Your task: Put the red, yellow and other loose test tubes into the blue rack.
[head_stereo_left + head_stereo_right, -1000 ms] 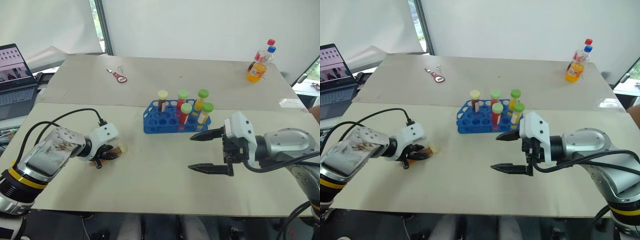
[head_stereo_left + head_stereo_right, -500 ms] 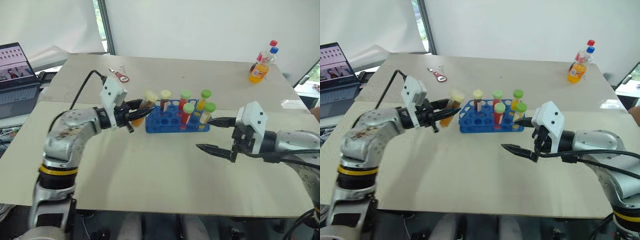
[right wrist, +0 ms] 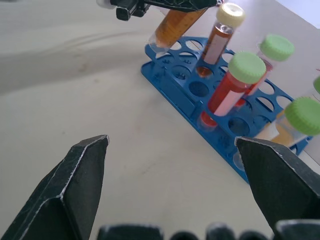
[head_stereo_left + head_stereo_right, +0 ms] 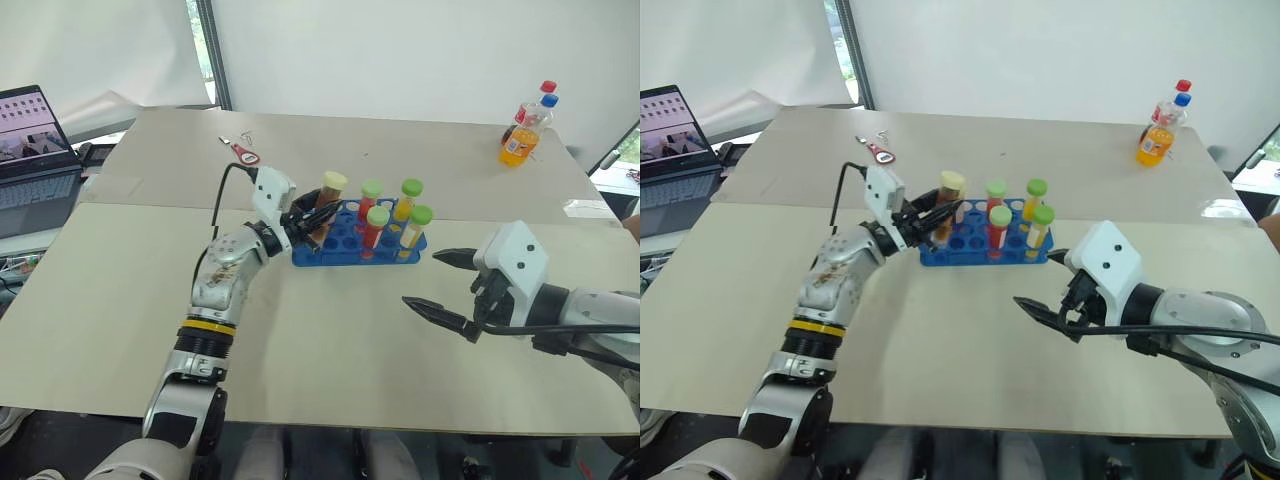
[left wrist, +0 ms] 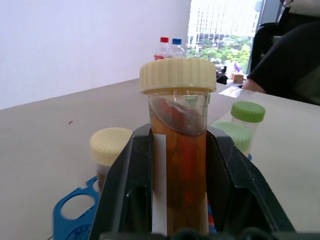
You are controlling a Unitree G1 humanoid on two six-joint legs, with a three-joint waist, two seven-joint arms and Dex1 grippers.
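My left gripper has the cream-capped test tube to place. Next, I set it down in the blue rack's near row [image 4: 333, 236], before the other cream-capped tube.
The blue rack [image 4: 343, 251] stands mid-table and holds several tubes, most with green caps [image 4: 377, 216] and one with a cream cap [image 3: 230, 14]. My left gripper [image 4: 305, 213] is shut on a test tube [image 5: 180, 150] with a cream cap and orange-brown contents. It holds this tube tilted over the rack's left end [image 3: 172, 26], with its black fingers [image 5: 125, 190] on both sides of it. My right gripper [image 4: 420, 278] hangs open and holds nothing, just right of the rack and nearer to me, with its fingers [image 3: 85, 170] spread wide toward the rack.
Two drink bottles [image 4: 520, 130] stand at the far right of the table. A red bottle opener [image 4: 245, 153] lies at the far left-centre, and a laptop [image 4: 35, 140] sits off the left edge. A person's dark sleeve [image 5: 295, 55] shows beyond the table.
My left gripper has lifted the cream-capped tube off the table at the left and carried it right, up to the rack's left end. The right gripper drifted slightly right and stayed open.
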